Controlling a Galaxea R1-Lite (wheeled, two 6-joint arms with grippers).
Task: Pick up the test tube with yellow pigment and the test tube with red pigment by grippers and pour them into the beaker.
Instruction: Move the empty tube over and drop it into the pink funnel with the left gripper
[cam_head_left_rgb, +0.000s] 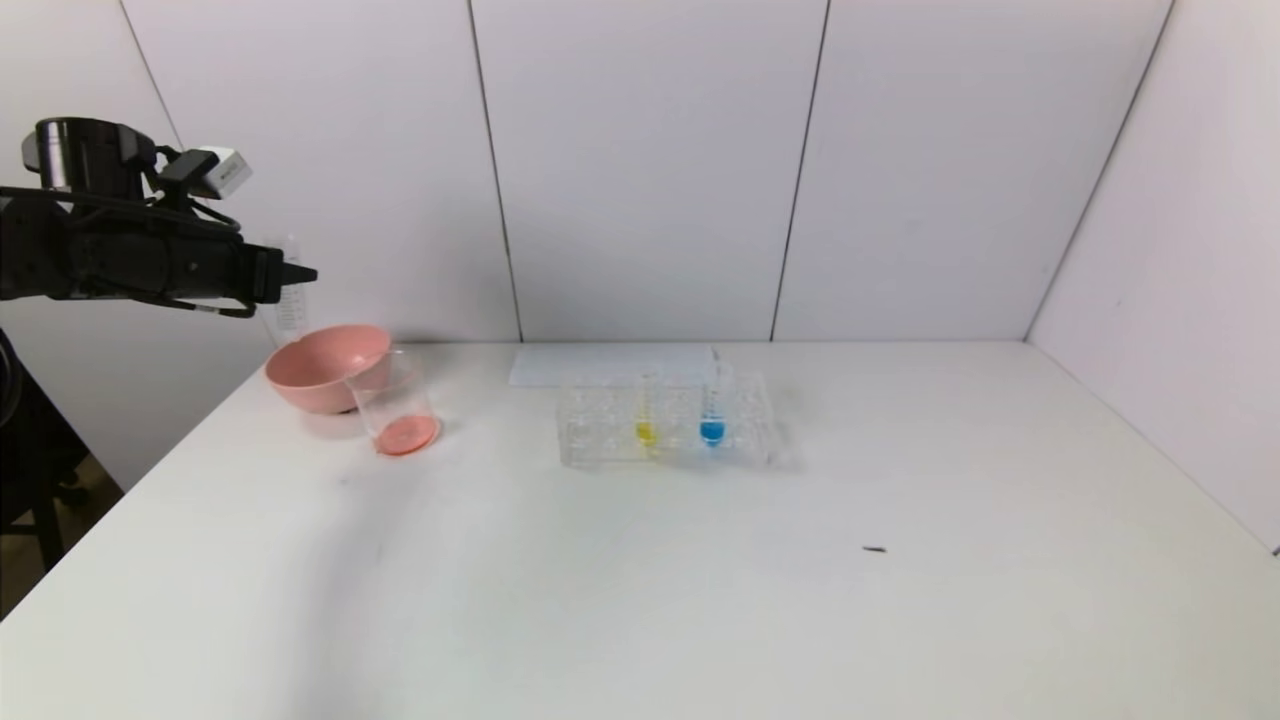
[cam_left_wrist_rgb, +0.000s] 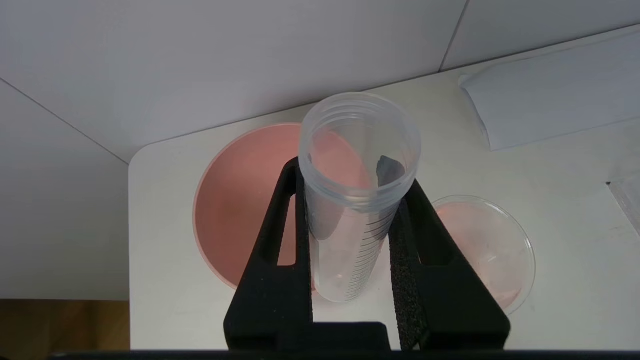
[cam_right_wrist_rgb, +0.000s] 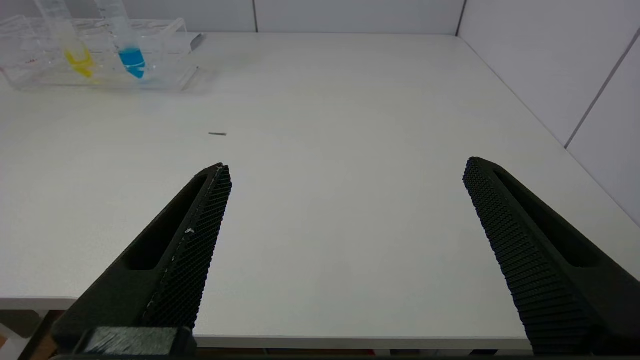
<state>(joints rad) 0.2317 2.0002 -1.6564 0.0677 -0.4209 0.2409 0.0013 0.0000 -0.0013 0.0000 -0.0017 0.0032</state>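
Note:
My left gripper has the clear graduated test tube. Next, I release that tube from my left gripper inside the pink bowl (cam_head_left_rgb: 341, 359) (cam_left_wrist_rgb: 279, 203) that is next to the beaker.
My left gripper (cam_head_left_rgb: 300, 272) (cam_left_wrist_rgb: 352, 172) is up at the far left, shut on a clear graduated test tube (cam_head_left_rgb: 290, 305) (cam_left_wrist_rgb: 357, 200). The tube stands mouth up with no pigment showing in it, and it hangs above the pink bowl (cam_head_left_rgb: 320, 365) (cam_left_wrist_rgb: 240, 210). The beaker (cam_head_left_rgb: 395, 405) (cam_left_wrist_rgb: 490, 250) stands next to the bowl with red-pink liquid on its bottom. The test tube with yellow pigment (cam_head_left_rgb: 646, 425) (cam_right_wrist_rgb: 75, 55) stands in the clear rack (cam_head_left_rgb: 600, 430) (cam_right_wrist_rgb: 170, 50). My right gripper (cam_right_wrist_rgb: 346, 165) is open over the table's near edge, nothing between its fingers.
A blue-liquid tube (cam_head_left_rgb: 712, 425) (cam_right_wrist_rgb: 131, 55) stands beside the yellow one in the rack. A white sheet (cam_head_left_rgb: 610, 365) (cam_left_wrist_rgb: 550, 100) lies behind the rack by the wall. A small dark speck (cam_head_left_rgb: 874, 549) (cam_right_wrist_rgb: 217, 134) lies on the white table. Walls close off the back and right.

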